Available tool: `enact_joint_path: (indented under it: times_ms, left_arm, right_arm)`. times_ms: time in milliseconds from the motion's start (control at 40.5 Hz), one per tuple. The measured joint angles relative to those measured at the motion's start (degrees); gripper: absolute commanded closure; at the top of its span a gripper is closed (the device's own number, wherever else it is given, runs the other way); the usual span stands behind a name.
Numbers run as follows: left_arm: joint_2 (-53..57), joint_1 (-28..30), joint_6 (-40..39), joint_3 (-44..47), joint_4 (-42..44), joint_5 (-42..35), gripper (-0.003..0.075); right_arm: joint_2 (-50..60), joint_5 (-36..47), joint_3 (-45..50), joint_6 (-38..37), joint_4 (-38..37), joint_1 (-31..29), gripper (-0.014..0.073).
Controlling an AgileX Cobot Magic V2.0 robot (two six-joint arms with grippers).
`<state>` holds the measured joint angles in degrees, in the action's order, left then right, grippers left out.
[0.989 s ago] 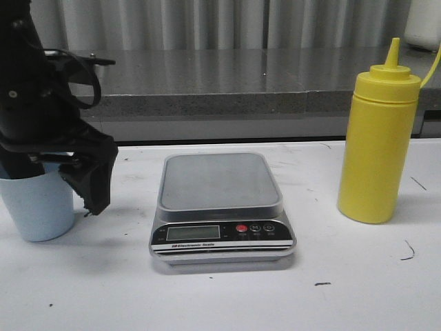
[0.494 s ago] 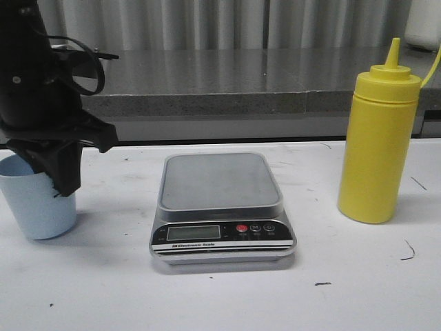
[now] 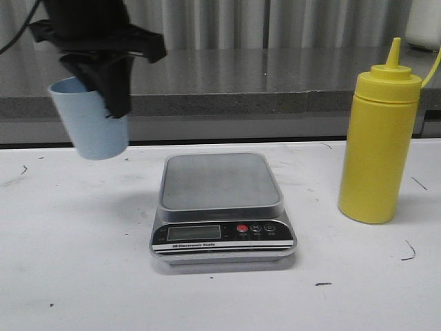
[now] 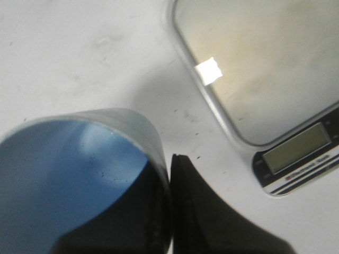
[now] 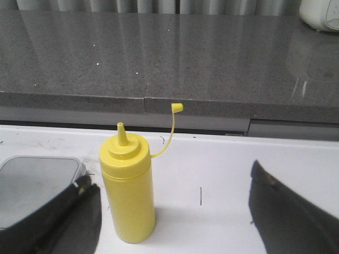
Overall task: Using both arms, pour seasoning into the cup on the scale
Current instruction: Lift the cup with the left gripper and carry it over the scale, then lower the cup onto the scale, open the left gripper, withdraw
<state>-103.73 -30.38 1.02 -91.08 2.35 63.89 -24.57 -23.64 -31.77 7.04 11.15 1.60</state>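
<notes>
The light blue cup will go down on the middle of the scale's silver platform point(image 3: 220, 181) point(image 4: 280, 38) from my left gripper.
My left gripper point(image 3: 110, 86) is shut on the rim of the light blue cup point(image 3: 89, 124) and holds it tilted in the air, up and left of the scale point(image 3: 220, 203). In the left wrist view one finger point(image 4: 206, 211) presses the outside of the cup wall point(image 4: 79, 169), and the scale platform point(image 4: 265, 69) lies beyond. The yellow seasoning bottle point(image 3: 377, 138) stands upright on the table right of the scale. My right gripper point(image 5: 172, 211) is open, its fingers wide apart, with the bottle point(image 5: 128, 190) standing near its left finger, ahead of the jaws.
A grey stone counter point(image 3: 241, 76) runs behind the white table point(image 3: 220, 303). The bottle's tethered cap point(image 5: 177, 108) hangs out on a thin strap. A white object point(image 5: 320, 13) sits at the counter's far right.
My left gripper has closed on the cup at the table's left, lifted it off the table and carried it up and right toward the scale. The bottle and scale have not moved.
</notes>
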Motion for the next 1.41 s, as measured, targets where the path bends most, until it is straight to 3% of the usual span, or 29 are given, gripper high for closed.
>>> enact_joint_path:
  times_ms: [346,717,791,1137,1285,1409]
  left_arm:
    - [-13.9,-9.2,0.4,-20.1,-0.2,6.3,0.074]
    - [-19.7,-11.7,0.5,-24.7,-0.4,6.8,0.0728]
    - [-19.7,-11.7,0.5,-24.7,-0.4,7.0,0.0678]
    - [-19.7,-11.7,0.5,-24.9,-1.0,7.2,0.0286]
    - [-19.7,-11.7,0.5,-26.9,-0.9,7.4,0.0261]
    - [-19.6,-11.7,0.5,-30.1,-0.8,7.4,0.03]
  right_arm:
    - [0.0,-0.1,0.0,0.0,0.0,0.0,0.0001]
    - [0.0,-0.1,0.0,0.0,0.0,0.0,0.0001]
    - [0.0,-0.1,0.0,0.0,0.0,0.0,0.0001]
    - [0.0,-0.2,0.0,0.0,0.0,0.0,0.0001]
    - [0.0,-0.2,0.0,0.0,0.0,0.0,0.0001]
    - [0.0,-0.2,0.0,0.0,0.0,0.0,0.0001]
